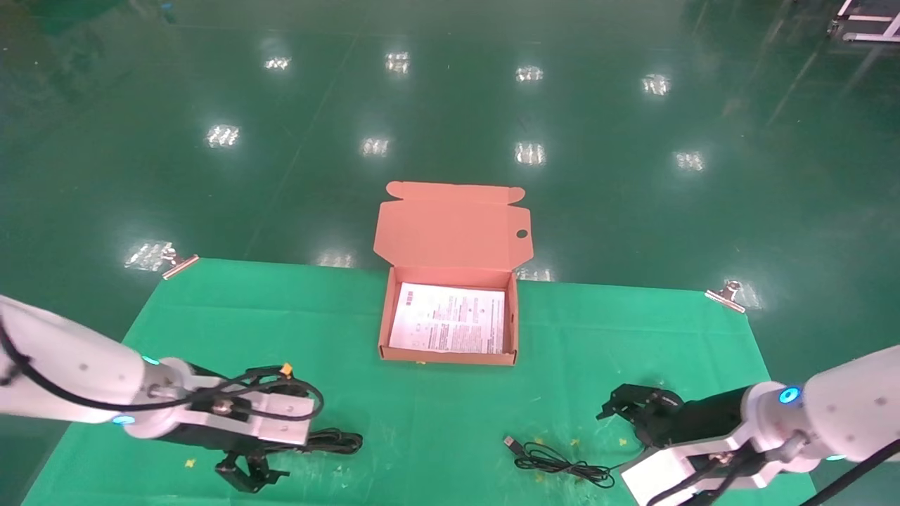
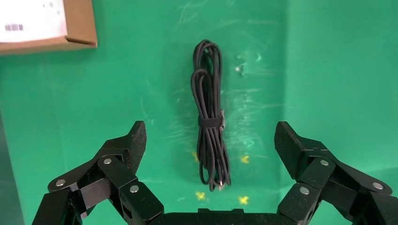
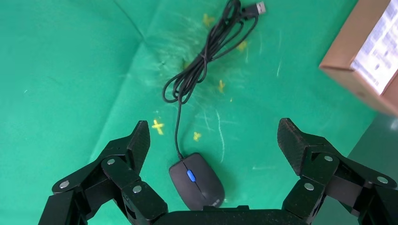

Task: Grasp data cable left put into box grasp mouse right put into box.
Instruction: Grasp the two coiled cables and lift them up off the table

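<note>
I will use my left gripper to grab the strap round the middle (image 1: 309,440) (image 2: 210,122) of the data cable, where the black bundle is held tight.
The orange-brown box (image 1: 448,356) stands open at the middle of the green mat's far edge, lid up, with a white printed sheet inside. The data cable (image 2: 210,124), a tight black bundle with a strap round its middle, lies on the mat between the spread fingers of my left gripper (image 2: 211,131), which hovers open above it. In the head view the left gripper (image 1: 253,478) is at the front left and the data cable (image 1: 341,441) sticks out beside the wrist. The black mouse (image 3: 196,181) lies top up under my open right gripper (image 3: 213,127), nearer one finger. The right gripper (image 1: 622,404) is at the front right.
The mouse's loose cord (image 1: 562,465) with its USB plug (image 1: 509,443) lies left of the right gripper. Metal clips (image 1: 179,263) (image 1: 728,295) hold the mat's far corners. A box corner (image 3: 361,70) shows in the right wrist view. Beyond the mat is shiny green floor.
</note>
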`<state>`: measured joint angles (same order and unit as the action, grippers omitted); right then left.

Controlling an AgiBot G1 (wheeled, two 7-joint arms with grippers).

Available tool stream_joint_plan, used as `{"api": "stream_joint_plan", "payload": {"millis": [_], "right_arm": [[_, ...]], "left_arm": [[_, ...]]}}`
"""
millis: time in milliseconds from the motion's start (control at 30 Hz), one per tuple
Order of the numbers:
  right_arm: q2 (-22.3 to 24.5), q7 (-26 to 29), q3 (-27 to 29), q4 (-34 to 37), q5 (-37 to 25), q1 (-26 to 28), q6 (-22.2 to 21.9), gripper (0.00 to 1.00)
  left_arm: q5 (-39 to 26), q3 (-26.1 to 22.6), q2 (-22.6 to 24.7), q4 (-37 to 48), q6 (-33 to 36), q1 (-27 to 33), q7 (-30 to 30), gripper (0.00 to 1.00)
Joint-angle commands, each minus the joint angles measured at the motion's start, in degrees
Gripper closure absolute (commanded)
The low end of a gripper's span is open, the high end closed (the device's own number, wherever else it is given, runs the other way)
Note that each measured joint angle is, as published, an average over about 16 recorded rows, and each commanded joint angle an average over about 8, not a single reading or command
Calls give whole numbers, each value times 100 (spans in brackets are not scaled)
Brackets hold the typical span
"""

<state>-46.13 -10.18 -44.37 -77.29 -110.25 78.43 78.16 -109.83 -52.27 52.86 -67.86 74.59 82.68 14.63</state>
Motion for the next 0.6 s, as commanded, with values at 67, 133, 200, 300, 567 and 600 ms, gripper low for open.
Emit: {"api": "stream_joint_plan", "payload": {"millis": [67,133,200,300,567,600], "right_arm": [[-108,262,-70,23,-328,-149,-240,0],[-176,424,-88,51,-457,-218,-348,0],[-241,569,-103,82,-564,-275,-435,0],[-349,781,-124,157,-699,-355,-547,0],[-677,1152,-181,498,-983,-476,-799,0],[-719,1181,-187,559,-1003,-481,-822,0]], "left_arm": [[-277,-77,134,123,-240,-115,110,0],[-318,-92,231,356,-324,-128,92,0],[-307,-89,327,641,-388,-121,45,0],[-235,-62,468,1124,-475,-82,-84,0],[132,125,819,2579,-719,63,-488,0],[197,160,861,2772,-745,80,-539,0]]}}
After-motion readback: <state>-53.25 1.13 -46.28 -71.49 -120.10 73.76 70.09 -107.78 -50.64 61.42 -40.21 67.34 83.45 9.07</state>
